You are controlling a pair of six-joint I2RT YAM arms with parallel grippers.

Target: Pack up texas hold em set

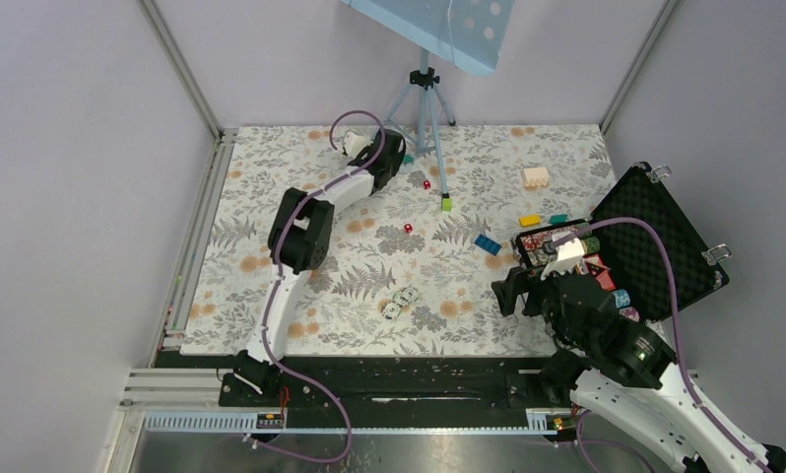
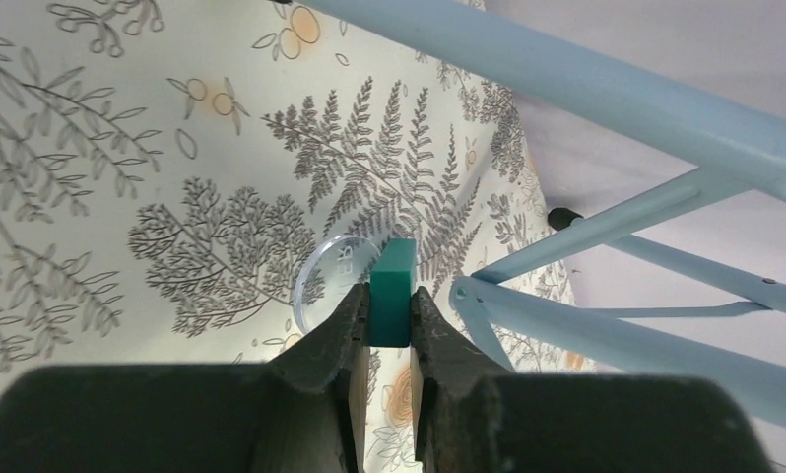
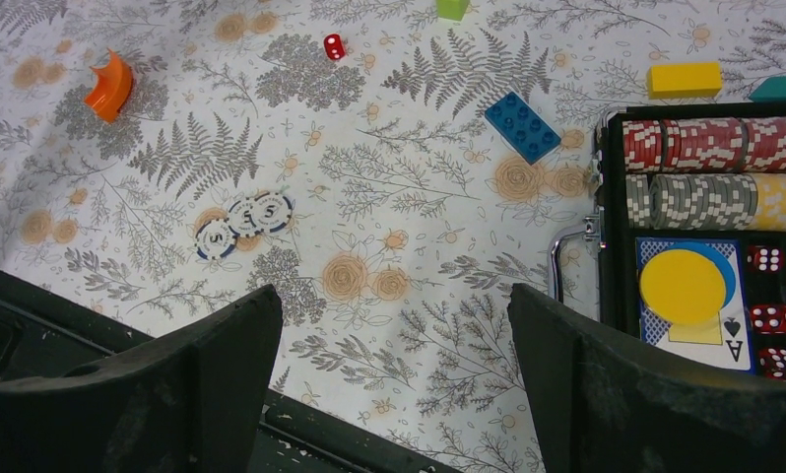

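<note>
Next, my left gripper goes to the floral cloth [image 1: 407, 266] between the loose chips and the nearer red die. It will let go of the teal brick there.
The black case [image 1: 665, 236] of the texas hold em set lies open at the table's right, with rows of chips [image 3: 704, 145], a yellow disc [image 3: 683, 286] and red dice [image 3: 768, 318] in its tray. Three loose chips [image 3: 243, 222] and two red dice [image 3: 334, 46] lie on the floral cloth. My right gripper [image 3: 394, 296] hangs open and empty over the near edge, left of the case. At the far side, my left gripper [image 2: 390, 301] is shut on a teal brick [image 2: 393, 271], with a clear round disc [image 2: 332, 276] on the cloth just behind it.
A light-blue tripod [image 1: 425, 99] stands at the back, and its legs [image 2: 616, 325] are close to the right of my left fingers. Blue [image 3: 523, 126], yellow [image 3: 684, 80], green [image 1: 446, 204] and cream [image 1: 535, 176] bricks are scattered. An orange curved piece [image 3: 110, 85] lies left.
</note>
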